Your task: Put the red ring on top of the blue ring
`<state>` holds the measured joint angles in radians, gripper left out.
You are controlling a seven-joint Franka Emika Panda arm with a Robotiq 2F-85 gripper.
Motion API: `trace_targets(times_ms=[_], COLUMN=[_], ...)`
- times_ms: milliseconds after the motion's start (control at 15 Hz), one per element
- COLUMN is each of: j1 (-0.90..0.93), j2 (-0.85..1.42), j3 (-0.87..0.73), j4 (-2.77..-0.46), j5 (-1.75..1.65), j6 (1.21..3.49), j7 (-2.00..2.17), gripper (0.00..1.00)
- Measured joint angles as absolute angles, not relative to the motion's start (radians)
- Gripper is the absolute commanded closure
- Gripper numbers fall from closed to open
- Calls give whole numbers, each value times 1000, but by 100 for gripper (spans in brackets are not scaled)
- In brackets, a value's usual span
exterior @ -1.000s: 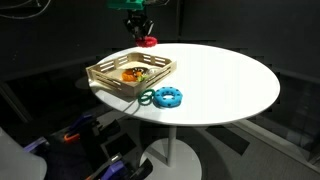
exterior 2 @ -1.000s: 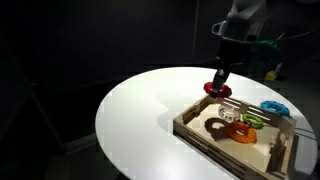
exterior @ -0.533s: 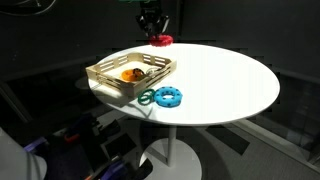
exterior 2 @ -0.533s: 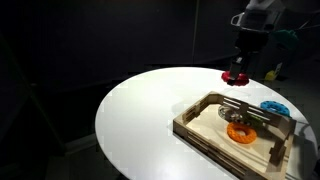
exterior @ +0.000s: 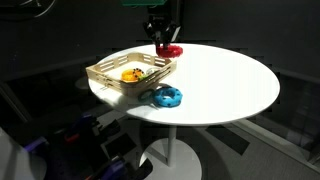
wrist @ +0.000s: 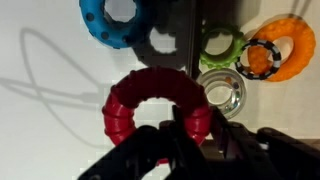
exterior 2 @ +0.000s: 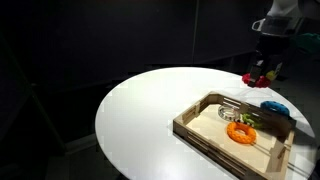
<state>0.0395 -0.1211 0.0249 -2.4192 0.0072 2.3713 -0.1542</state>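
Note:
The red ring will come to lie flat on the blue ring [exterior: 168, 94] [wrist: 118, 13] beside the dark-green ring, outside the wooden tray, as my gripper lets go of it there.
My gripper [wrist: 197, 125] is shut on the red ring [wrist: 155, 100], pinching its rim, and holds it in the air. In both exterior views the gripper [exterior: 165, 38] [exterior 2: 263, 62] hangs past the far edge of the wooden tray with the red ring [exterior: 172, 49] [exterior 2: 252, 79] below it. The blue ring [exterior: 165, 96] [exterior 2: 274, 107] lies flat on the white table beside the tray. In the wrist view the blue ring [wrist: 118, 20] sits at the top left, apart from the red ring.
The wooden tray [exterior: 105, 72] [exterior 2: 200, 128] holds an orange ring [exterior 2: 240, 131] [wrist: 283, 50], a light-green ring [wrist: 222, 45] and a clear ring [wrist: 220, 90]. A dark-green ring [exterior: 148, 98] lies against the blue ring. The round white table [exterior: 230, 85] is ringed by dark surroundings.
My gripper has carried the red ring sideways from over the tray's far edge to a spot beyond the tray. The grip has not changed. The blue ring has not moved.

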Motion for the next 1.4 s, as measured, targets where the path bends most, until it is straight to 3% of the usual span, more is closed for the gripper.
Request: trace_targets(times_ms=[1267,1333,1400], j1=[-44,-44,-44], j2=[-158,-152,-147], j3=[-53,-53,-53], j4=[-2678,-2681,-2682], j5=[-74,-74,-74], j6=[2562,2570,2576], j7=[-155,-155,-155], gripper=[89,88,73])
